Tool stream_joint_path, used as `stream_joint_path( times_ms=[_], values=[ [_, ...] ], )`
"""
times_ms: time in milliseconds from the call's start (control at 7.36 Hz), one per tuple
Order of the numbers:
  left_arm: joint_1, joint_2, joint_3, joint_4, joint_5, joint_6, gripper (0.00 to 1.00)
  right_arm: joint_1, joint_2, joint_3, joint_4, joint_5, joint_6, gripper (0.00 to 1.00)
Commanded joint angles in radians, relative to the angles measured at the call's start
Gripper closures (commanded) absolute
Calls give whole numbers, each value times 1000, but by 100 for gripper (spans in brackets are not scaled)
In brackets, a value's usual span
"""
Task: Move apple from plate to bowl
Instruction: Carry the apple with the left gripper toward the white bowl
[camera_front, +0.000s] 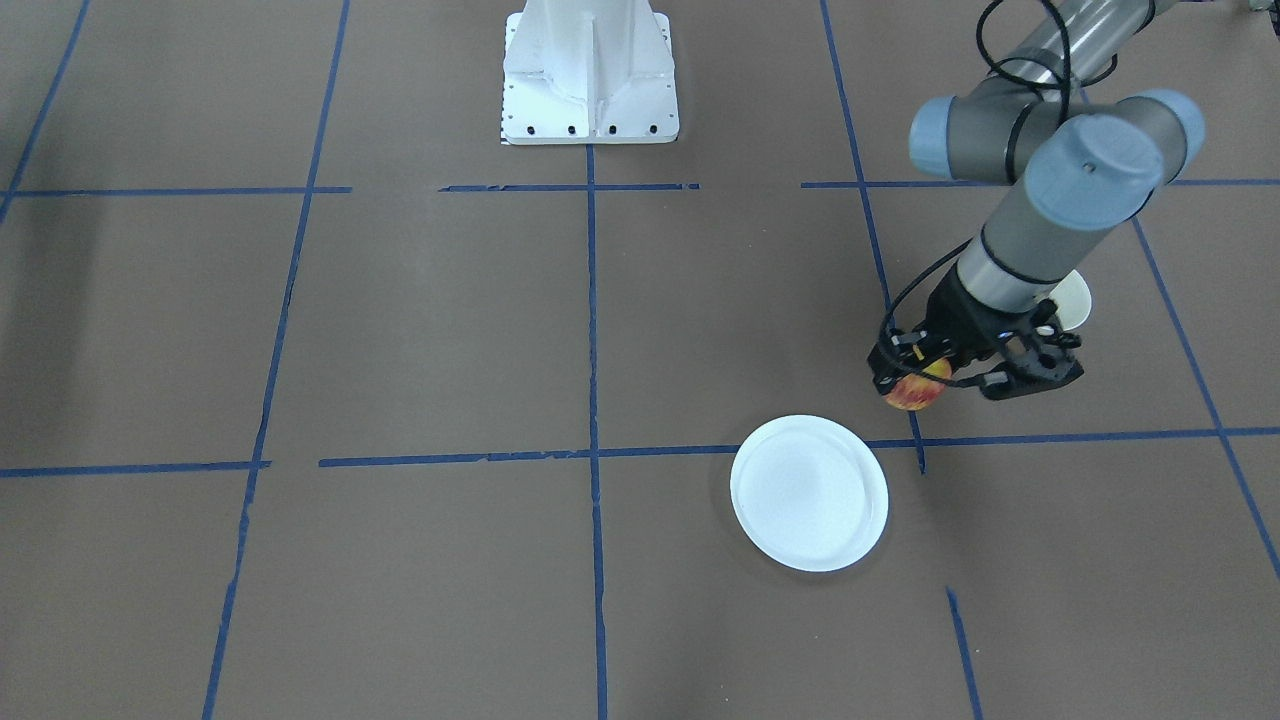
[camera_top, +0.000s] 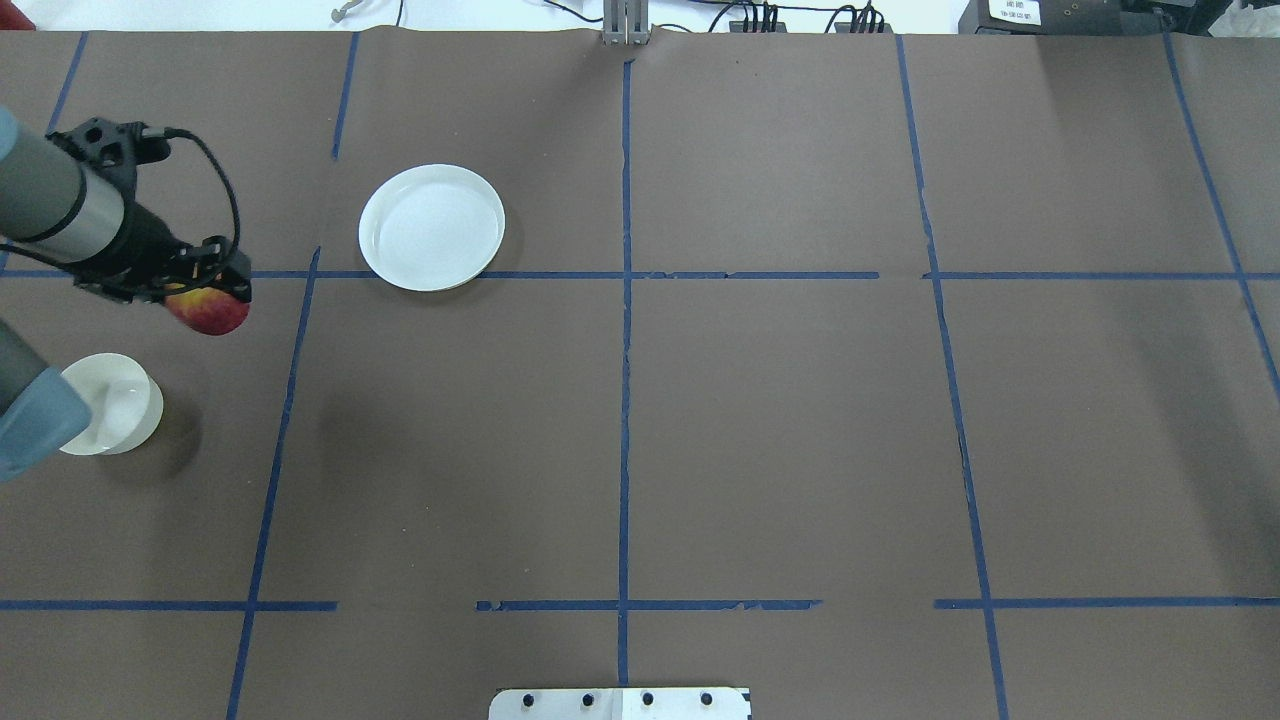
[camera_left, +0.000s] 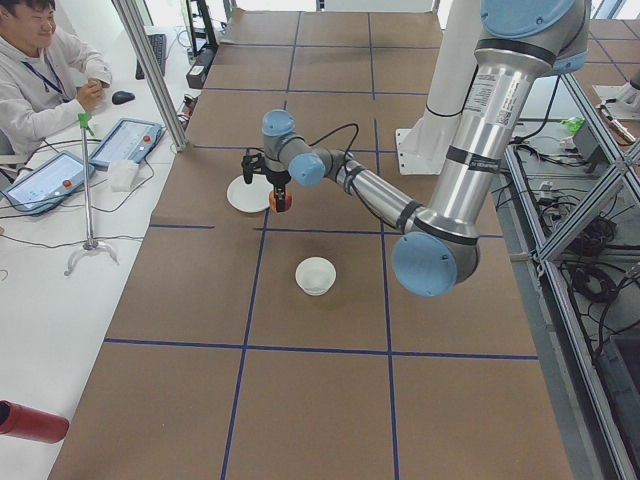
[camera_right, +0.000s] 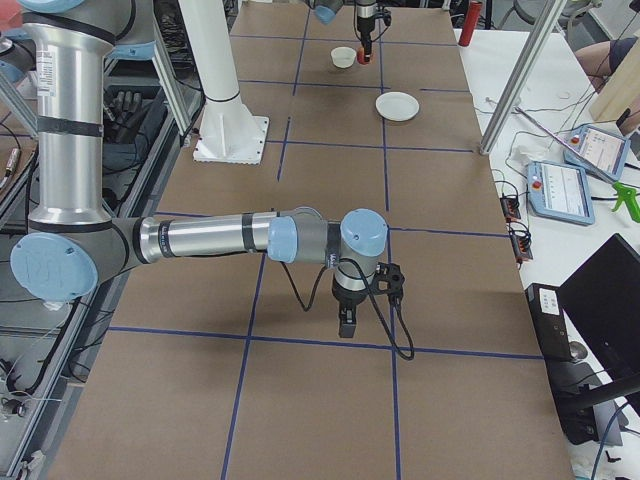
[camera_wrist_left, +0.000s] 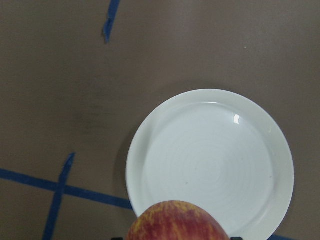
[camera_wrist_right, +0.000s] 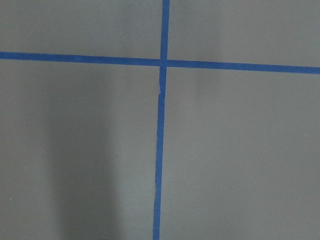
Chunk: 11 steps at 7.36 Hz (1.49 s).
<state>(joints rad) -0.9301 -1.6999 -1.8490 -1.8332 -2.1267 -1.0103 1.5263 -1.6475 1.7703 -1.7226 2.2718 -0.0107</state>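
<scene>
My left gripper is going to release the apple inside the small deep cream bowl (camera_front: 1054, 283), which is partly hidden behind my arm.
My left gripper (camera_front: 935, 378) is shut on the small red-and-yellow apple (camera_front: 914, 391) and holds it in the air above the brown table. In the overhead view the apple (camera_top: 208, 308) hangs between the empty flat white plate (camera_top: 432, 227) and the small deep cream bowl (camera_top: 115, 400), apart from both. The left wrist view shows the top of the apple (camera_wrist_left: 177, 222) at the bottom edge, with the plate (camera_wrist_left: 210, 160) below it. The arm partly hides the bowl (camera_front: 1072, 298). My right gripper (camera_right: 346, 325) shows only in the exterior right view, and I cannot tell whether it is open or shut.
Blue tape lines (camera_top: 624, 400) divide the brown table into squares. The white robot base (camera_front: 590, 75) stands at the table's robot side. An operator (camera_left: 45, 85) sits with tablets at a white desk along one long side of the table. The right wrist view shows only a tape cross (camera_wrist_right: 163, 62).
</scene>
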Motion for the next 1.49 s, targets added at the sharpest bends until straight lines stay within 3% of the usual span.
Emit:
stream_joint_path(
  times_ms=[0, 407, 1222, 1358],
  values=[
    [1, 199, -36, -134, 8, 24, 100, 0, 0, 0, 0, 0, 0, 0],
    [10, 282, -21, -181, 27, 15, 100, 0, 0, 0, 0, 0, -2, 0],
    [40, 264, 48, -184, 16, 13, 100, 0, 0, 0, 0, 0, 0, 0],
    [46, 263, 57, -184, 16, 13, 67, 0, 0, 0, 0, 0, 0, 0]
  ],
)
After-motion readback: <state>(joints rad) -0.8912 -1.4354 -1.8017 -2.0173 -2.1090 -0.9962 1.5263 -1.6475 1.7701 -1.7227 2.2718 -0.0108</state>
